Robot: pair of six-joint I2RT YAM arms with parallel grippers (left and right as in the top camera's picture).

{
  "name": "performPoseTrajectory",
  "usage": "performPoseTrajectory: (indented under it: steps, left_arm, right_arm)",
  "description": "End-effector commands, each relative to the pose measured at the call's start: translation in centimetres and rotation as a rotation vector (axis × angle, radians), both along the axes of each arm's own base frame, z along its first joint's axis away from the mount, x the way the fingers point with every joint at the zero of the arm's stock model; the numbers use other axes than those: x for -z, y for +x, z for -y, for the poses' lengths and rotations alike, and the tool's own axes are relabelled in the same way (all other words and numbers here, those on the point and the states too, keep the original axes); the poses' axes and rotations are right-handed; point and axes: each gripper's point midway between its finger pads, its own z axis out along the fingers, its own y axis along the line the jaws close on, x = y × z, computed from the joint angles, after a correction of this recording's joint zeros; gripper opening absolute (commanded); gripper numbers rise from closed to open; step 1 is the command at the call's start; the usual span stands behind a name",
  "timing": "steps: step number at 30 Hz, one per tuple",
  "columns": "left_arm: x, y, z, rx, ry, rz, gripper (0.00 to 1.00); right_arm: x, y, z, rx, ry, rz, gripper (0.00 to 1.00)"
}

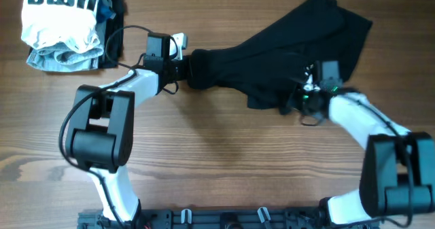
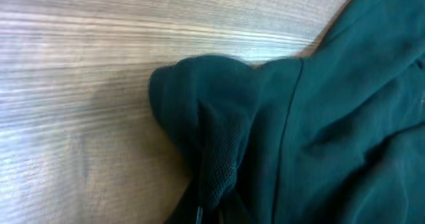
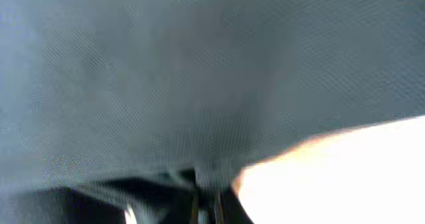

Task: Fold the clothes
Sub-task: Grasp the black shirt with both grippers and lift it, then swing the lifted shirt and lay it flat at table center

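My right gripper is going to let go of the edge of the black garment on the bare wood (image 1: 327,105) between the bunched cloth and its arm.
A black garment (image 1: 285,42) lies bunched across the upper middle and right of the wooden table. My left gripper (image 1: 185,67) is shut on its left end, pulled into a narrow bunch. In the left wrist view the dark mesh cloth (image 2: 279,117) runs down into the jaws at the bottom edge. My right gripper (image 1: 304,96) is shut on the garment's lower right edge. In the right wrist view the cloth (image 3: 166,84) fills most of the frame, with bright table at the lower right, and is pinched between the fingertips (image 3: 207,207).
A pile of folded clothes (image 1: 64,25), white and grey with a black-and-white striped top, sits at the far left corner. Bare wooden table (image 1: 224,161) lies in front of the garment, between the two arms.
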Motion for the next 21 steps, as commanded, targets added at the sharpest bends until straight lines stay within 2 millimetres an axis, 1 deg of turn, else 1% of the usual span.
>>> performPoseTrajectory:
  steps: [1, 2, 3, 4, 5, 6, 7, 8, 9, 10, 11, 12, 13, 14, 15, 17, 18, 20, 21]
  left_arm:
    - [-14.5, 1.9, -1.5, -0.043, -0.063, 0.250, 0.04]
    - [-18.6, 1.8, -2.1, -0.060, -0.065, 0.328, 0.04]
    - [-23.1, 1.4, -2.8, -0.081, -0.066, 0.426, 0.04]
    - [-30.0, 0.0, -3.8, -0.116, -0.071, 0.586, 0.04]
    - [-33.7, -1.2, -4.3, -0.136, -0.075, 0.674, 0.04]
    - [-37.1, -2.8, -4.6, -0.141, -0.089, 0.754, 0.04]
    - [-39.6, -4.1, -4.7, -0.142, -0.102, 0.819, 0.04]
    - [-41.8, -5.5, -5.0, -0.148, -0.113, 0.882, 0.04]
    - [-44.3, -7.3, -5.3, -0.150, -0.127, 0.954, 0.04]
    - [-46.2, -8.8, -5.5, -0.151, -0.139, 1.010, 0.04]
    - [-48.2, -10.5, -5.9, -0.164, -0.148, 1.073, 0.04]
    - [-49.9, -11.9, -6.3, -0.179, -0.154, 1.127, 0.04]
    - [-51.0, -13.0, -6.6, -0.191, -0.159, 1.165, 0.04]
    - [-52.5, -14.3, -7.4, -0.227, -0.159, 1.215, 0.04]
    - [-53.0, -14.8, -8.1, -0.265, -0.152, 1.233, 0.04]
    - [-53.2, -14.6, -9.3, -0.339, -0.130, 1.234, 0.04]
    - [-52.7, -13.9, -9.5, -0.356, -0.119, 1.219, 0.04]
    - [-51.2, -11.4, -9.4, -0.367, -0.100, 1.173, 0.04]
    - [-50.0, -9.5, -9.3, -0.373, -0.089, 1.145, 0.04]
  right_arm:
    - [-13.7, 4.3, 4.5, -0.074, -0.094, 0.193, 0.04]
    - [-18.2, 4.4, 5.6, -0.095, -0.118, 0.222, 0.04]
    - [-22.2, 4.4, 6.3, -0.110, -0.143, 0.264, 0.04]
    - [-29.0, 4.5, 7.0, -0.111, -0.183, 0.377, 0.04]
    - [-33.3, 4.4, 7.4, -0.106, -0.212, 0.473, 0.04]
    - [-36.8, 4.2, 7.8, -0.091, -0.236, 0.553, 0.04]
    - [-39.7, 3.8, 8.3, -0.072, -0.262, 0.625, 0.04]
    - [-42.4, 3.1, 9.5, -0.033, -0.300, 0.690, 0.04]
    - [-44.8, 2.1, 10.8, 0.011, -0.327, 0.744, 0.04]
    - [-46.8, 0.9, 11.7, 0.036, -0.328, 0.793, 0.04]
    - [-48.4, -0.2, 11.6, 0.014, -0.321, 0.846, 0.04]
    - [-49.5, -0.9, 11.3, -0.012, -0.314, 0.887, 0.04]
    - [-50.4, -1.5, 10.8, -0.046, -0.313, 0.922, 0.04]
    - [-50.9, -2.0, 10.4, -0.070, -0.322, 0.943, 0.04]
    - [-50.8, -2.1, 10.3, -0.085, -0.334, 0.940, 0.04]
    - [-50.0, -1.7, 10.3, -0.112, -0.331, 0.915, 0.04]
    - [-49.3, -0.9, 10.6, -0.113, -0.322, 0.894, 0.04]
    - [-47.6, 1.6, 10.9, -0.153, -0.292, 0.858, 0.04]
    - [-46.6, 3.5, 11.2, -0.163, -0.276, 0.841, 0.04]
